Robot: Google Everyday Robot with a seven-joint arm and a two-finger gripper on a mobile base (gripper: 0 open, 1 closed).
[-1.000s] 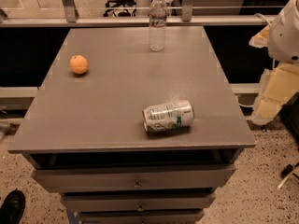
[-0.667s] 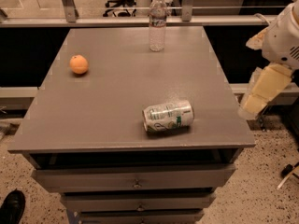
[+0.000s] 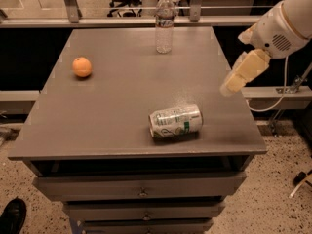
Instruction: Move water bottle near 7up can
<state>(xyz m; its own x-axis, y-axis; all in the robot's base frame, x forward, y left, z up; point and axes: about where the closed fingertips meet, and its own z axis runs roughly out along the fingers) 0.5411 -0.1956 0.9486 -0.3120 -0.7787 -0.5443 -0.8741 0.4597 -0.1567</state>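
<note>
I close next on the water bottle's middle [image 3: 164, 25] to move it near the 7up can.
The water bottle [image 3: 165, 24] is clear with a white cap and stands upright near the far edge of the grey table [image 3: 112, 106]. The 7up can [image 3: 175, 122], silver-white with green markings, lies on its side near the table's front edge, right of centre. My gripper [image 3: 233, 83] is cream-coloured and hangs above the table's right edge. It points down and to the left, well to the right of the bottle and above and to the right of the can. It touches neither.
An orange fruit [image 3: 82, 67] sits on the left part of the table. Drawers [image 3: 141, 186] are below the tabletop. A rail and glass panel [image 3: 97, 6] run behind the table. A dark shoe [image 3: 12, 216] is on the floor at bottom left.
My arm has swung left, so the gripper has come from beside the table's right side to over its right edge. The bottle, can and orange have not moved.
</note>
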